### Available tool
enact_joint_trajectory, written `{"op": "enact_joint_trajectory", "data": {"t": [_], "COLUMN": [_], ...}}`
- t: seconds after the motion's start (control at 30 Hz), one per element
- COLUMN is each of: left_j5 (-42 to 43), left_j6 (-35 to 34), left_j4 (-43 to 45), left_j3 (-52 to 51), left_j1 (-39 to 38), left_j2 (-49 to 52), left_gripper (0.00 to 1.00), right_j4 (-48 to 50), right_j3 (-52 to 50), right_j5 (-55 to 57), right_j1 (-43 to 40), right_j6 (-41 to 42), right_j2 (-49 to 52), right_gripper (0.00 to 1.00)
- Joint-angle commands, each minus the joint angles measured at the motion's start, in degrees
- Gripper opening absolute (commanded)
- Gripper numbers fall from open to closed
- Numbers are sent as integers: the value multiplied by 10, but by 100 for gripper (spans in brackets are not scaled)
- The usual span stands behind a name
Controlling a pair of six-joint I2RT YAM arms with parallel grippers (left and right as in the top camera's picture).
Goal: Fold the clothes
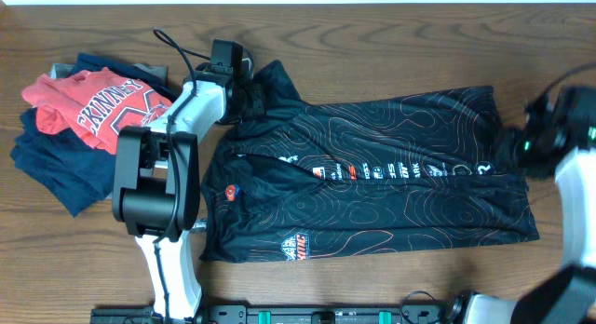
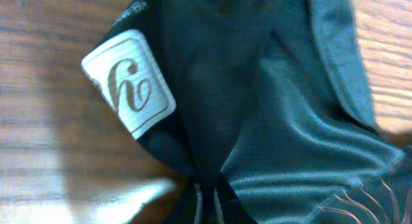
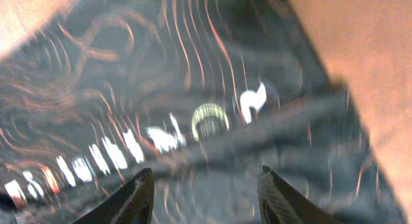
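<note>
The pinched black fabric, now held beside the white neck label, will be let go by my left gripper on the garment (image 1: 240,228), between the garment's round red patch and the logo.
The black garment (image 1: 372,184) with thin orange-and-white contour lines lies spread on the table, logo at its lower left. My left gripper (image 1: 250,93) is at the garment's upper left corner, shut on a pinch of the black fabric (image 2: 212,121) beside a white neck label (image 2: 129,81). My right gripper (image 1: 512,142) is at the garment's right edge, above it. In the right wrist view its fingers (image 3: 206,185) are open and empty, with the garment's white print (image 3: 193,127) below them.
A red shirt with white lettering (image 1: 93,108) lies on navy folded garments (image 1: 60,170) at the left of the wooden table (image 1: 391,35). The left arm's black elbow (image 1: 154,180) hangs by the garment's left edge.
</note>
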Motion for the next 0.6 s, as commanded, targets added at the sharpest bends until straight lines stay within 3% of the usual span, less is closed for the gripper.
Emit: {"op": "enact_joint_trajectory", "data": {"t": [0.0, 0.23, 0.57], "left_j5": [18, 18, 18], "left_j6": [-10, -10, -10], "left_j4": [-17, -36, -37], "left_j3": [-3, -3, -3], "left_j1": [-1, -1, -3], "left_j2": [-23, -23, -23], "left_gripper": [6, 6, 6], "right_j4": [7, 124, 309], "right_j3": [89, 211, 219], "right_j5": [9, 29, 68], "right_j1": [14, 29, 55], "right_j6": [-13, 5, 43], "right_j2": [89, 269, 385], "right_gripper": [53, 57, 60]}}
